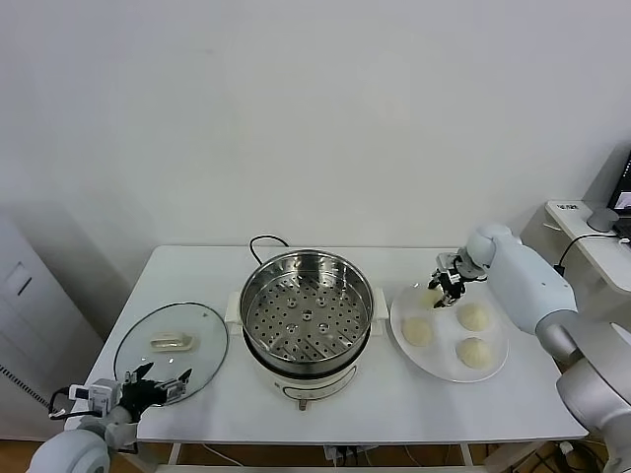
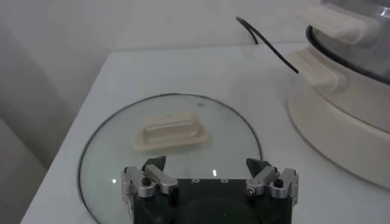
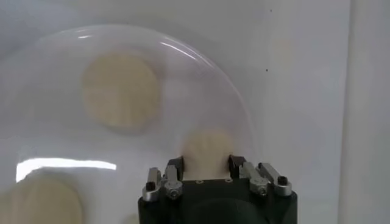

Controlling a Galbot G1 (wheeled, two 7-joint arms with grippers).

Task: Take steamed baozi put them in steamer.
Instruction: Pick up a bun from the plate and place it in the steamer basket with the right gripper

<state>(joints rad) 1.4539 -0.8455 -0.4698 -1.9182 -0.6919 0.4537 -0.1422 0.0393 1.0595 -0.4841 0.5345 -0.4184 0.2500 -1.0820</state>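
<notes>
The baozi, now at the white plate's rim, will be let go by my right gripper on the far part of the steamer's perforated tray (image 1: 308,287), behind its middle.
My right gripper (image 1: 449,283) is shut on one cream-white baozi (image 1: 432,296) at the far left rim of the white plate (image 1: 493,372). In the right wrist view that baozi (image 3: 207,151) sits squeezed between the fingers of the right gripper (image 3: 206,164). Three more baozi (image 1: 417,332) (image 1: 474,316) (image 1: 474,352) lie on the plate. The steel steamer (image 1: 296,259) stands at the table's middle, left of the plate, and its perforated tray (image 1: 306,325) is bare. My left gripper (image 1: 158,382) waits open at the near left, over the glass lid's near edge.
The round glass lid (image 1: 202,345) with its cream handle (image 2: 173,133) lies flat left of the steamer. A black cord (image 1: 258,241) runs behind the pot. The steamer's white base (image 2: 341,131) is close to the lid. A white side unit (image 1: 592,236) stands at the far right.
</notes>
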